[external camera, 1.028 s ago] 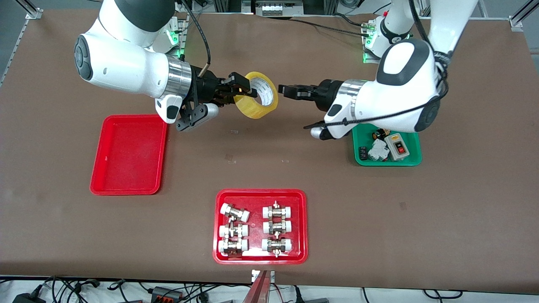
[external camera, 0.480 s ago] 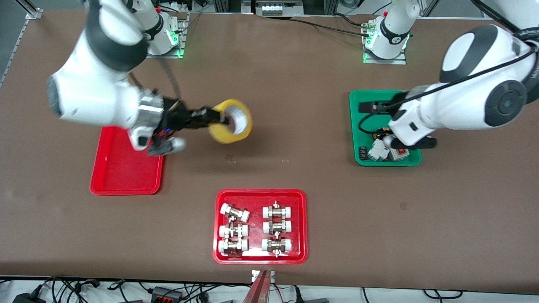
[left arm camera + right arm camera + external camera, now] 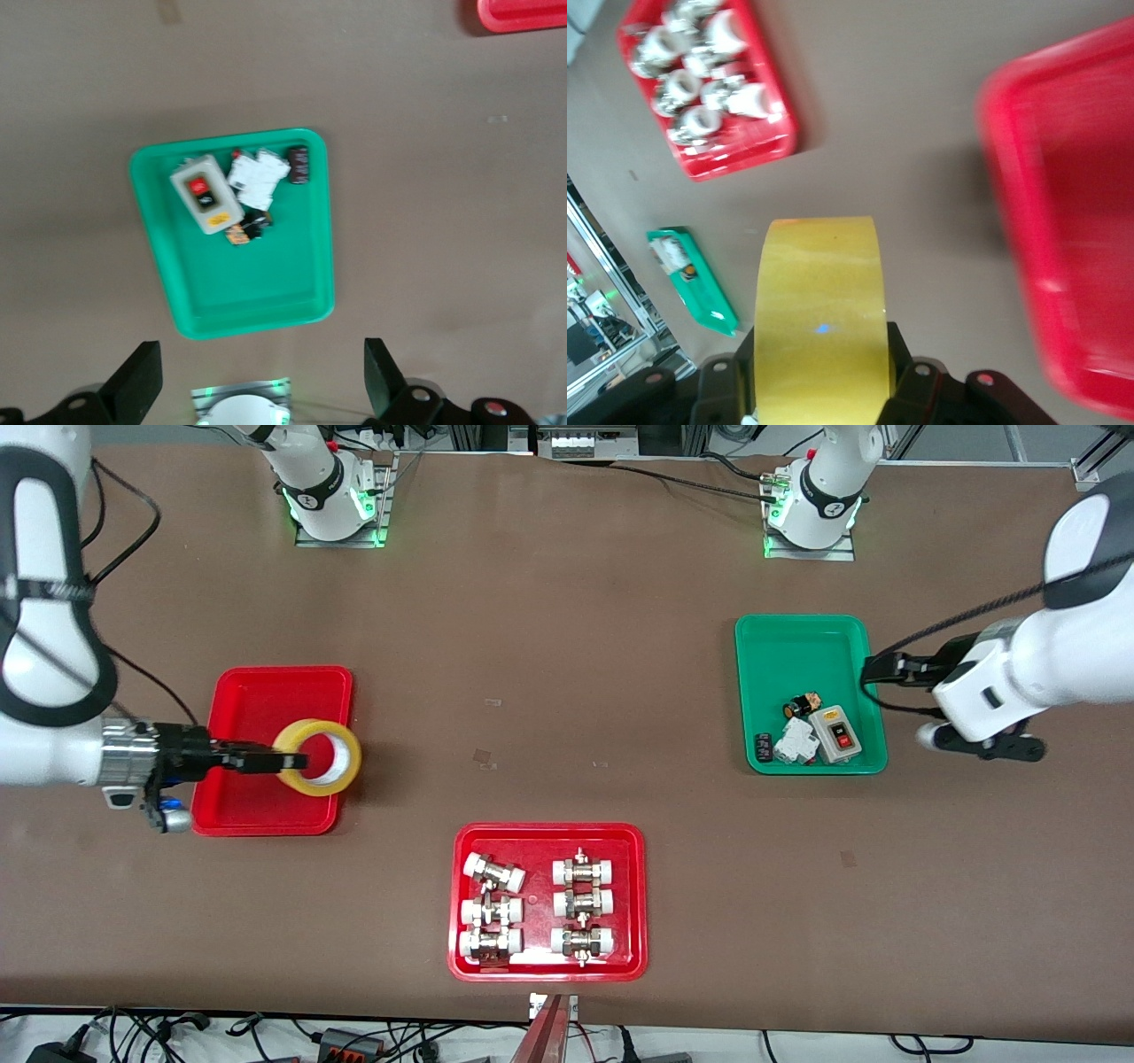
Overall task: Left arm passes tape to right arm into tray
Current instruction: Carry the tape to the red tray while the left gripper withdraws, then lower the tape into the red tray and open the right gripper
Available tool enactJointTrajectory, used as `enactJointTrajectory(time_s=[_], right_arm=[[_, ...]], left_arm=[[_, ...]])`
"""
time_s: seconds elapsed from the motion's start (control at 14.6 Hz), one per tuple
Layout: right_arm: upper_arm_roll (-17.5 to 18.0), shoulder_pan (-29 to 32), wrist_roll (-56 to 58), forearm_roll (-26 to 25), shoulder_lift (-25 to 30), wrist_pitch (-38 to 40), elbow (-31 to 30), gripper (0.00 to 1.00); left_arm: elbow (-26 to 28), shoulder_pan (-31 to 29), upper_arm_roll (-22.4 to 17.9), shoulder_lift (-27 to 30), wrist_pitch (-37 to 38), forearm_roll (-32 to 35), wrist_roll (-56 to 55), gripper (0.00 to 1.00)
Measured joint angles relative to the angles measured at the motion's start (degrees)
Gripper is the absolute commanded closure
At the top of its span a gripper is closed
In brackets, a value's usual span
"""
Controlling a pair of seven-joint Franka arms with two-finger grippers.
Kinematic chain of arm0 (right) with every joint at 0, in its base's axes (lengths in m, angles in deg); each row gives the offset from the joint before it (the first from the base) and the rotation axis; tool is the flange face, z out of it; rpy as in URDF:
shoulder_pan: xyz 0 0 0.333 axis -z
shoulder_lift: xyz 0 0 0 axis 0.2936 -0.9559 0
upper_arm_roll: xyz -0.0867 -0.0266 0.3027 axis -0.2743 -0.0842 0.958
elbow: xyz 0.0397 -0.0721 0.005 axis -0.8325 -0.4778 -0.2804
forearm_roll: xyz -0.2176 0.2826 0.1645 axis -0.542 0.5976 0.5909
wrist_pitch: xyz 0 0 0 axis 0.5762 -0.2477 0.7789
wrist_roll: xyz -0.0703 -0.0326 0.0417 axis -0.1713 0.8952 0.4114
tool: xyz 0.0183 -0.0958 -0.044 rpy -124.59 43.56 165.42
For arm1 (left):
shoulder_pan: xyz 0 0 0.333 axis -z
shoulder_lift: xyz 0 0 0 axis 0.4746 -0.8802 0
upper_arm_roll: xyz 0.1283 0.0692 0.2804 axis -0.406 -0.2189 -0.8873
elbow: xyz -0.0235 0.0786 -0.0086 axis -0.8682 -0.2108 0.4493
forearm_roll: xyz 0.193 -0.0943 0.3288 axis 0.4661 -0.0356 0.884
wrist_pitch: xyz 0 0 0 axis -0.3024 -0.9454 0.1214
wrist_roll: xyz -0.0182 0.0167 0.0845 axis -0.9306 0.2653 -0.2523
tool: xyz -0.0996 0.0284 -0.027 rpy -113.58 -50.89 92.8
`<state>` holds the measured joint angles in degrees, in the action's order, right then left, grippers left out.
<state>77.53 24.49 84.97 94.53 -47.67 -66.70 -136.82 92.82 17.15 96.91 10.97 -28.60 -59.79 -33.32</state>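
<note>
My right gripper will let go of the yellow tape close to the middle of the empty red tray (image 3: 286,742), and it will lie there.
The yellow tape (image 3: 317,756) is a ring with a pale core, and my right gripper (image 3: 291,761) is shut on its wall. It hangs over the rim of the empty red tray (image 3: 266,695), on the side toward the table's middle. In the right wrist view the tape (image 3: 819,305) fills the space between the fingers of the right gripper (image 3: 819,376), with the tray (image 3: 1076,266) beside it. My left gripper (image 3: 877,668) is open and holds nothing, over the green tray's edge. In the left wrist view the left gripper (image 3: 261,390) has only table between its fingers.
A green tray (image 3: 808,646) with a switch box (image 3: 836,733) and small parts lies toward the left arm's end. A second red tray (image 3: 547,902) with several metal fittings lies nearest the front camera, mid-table. In the left wrist view the green tray (image 3: 266,292) is below the gripper.
The right arm has swung the tape from over the table's middle to over the red tray. The left gripper has opened, and its arm has drawn back past the green tray.
</note>
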Motion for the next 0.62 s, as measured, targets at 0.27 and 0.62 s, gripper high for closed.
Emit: enactJointTrajectory(time_s=[0.27, 0.62], right_arm=[[0.0, 8.3, 14.8, -0.3, -7.7, 2.2, -0.1, 0.68], [0.1, 11.5, 22.5, -0.3, -12.3, 3.8, -0.1, 0.66]], left_arm=[[0.6, 7.1, -9.8, 7.2, 2.0, 0.8, 4.0, 0.0], [10.2, 10.6, -14.4, 16.2, -4.8, 0.8, 5.7, 0.0]])
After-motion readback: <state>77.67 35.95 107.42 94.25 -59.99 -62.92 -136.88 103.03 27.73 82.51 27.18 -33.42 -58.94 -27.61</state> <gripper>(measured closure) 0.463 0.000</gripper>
